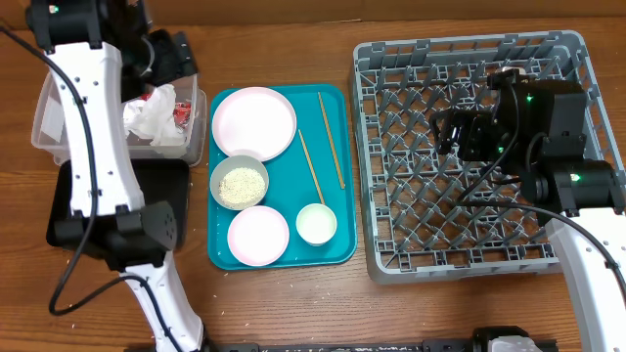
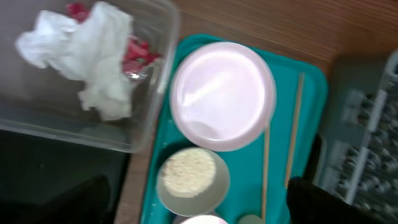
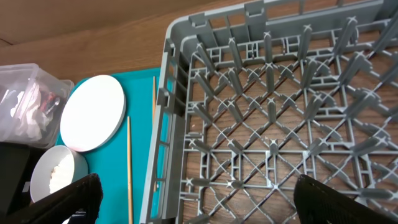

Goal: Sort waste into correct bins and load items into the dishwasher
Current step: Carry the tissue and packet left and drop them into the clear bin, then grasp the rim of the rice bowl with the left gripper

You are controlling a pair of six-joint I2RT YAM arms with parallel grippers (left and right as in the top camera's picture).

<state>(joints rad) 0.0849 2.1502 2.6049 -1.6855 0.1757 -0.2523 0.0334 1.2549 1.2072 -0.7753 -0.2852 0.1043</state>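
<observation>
The grey-green bowl has the rice crumbs in it. Next, I move my left gripper to it and close on the bowl's rim (image 1: 267, 179) (image 2: 228, 181) facing the chopsticks.
On the teal tray (image 1: 337, 244) lie a white round plate (image 1: 254, 122), a grey-green bowl (image 1: 239, 183) holding pale rice crumbs, a pale pink plate (image 1: 258, 235), a small white cup (image 1: 316, 223) and two chopsticks (image 1: 311, 166). The clear tub (image 1: 49, 122) holds crumpled napkins (image 1: 152, 117) and red-and-white wrappers (image 1: 182, 112). The black tray (image 1: 161, 181) lies in front of the tub. My left gripper (image 2: 205, 205) is open and empty above the bowl (image 2: 193, 180) and plate (image 2: 221, 93). My right gripper (image 3: 208, 205) is open and empty over the middle of the grey dish rack (image 3: 280, 93), which holds nothing.
The dish rack (image 1: 469, 49) fills the right half of the table, with my right arm over it. My left arm runs along the left side over the black tray and the tub. Bare wood shows behind the tray and along the front edge.
</observation>
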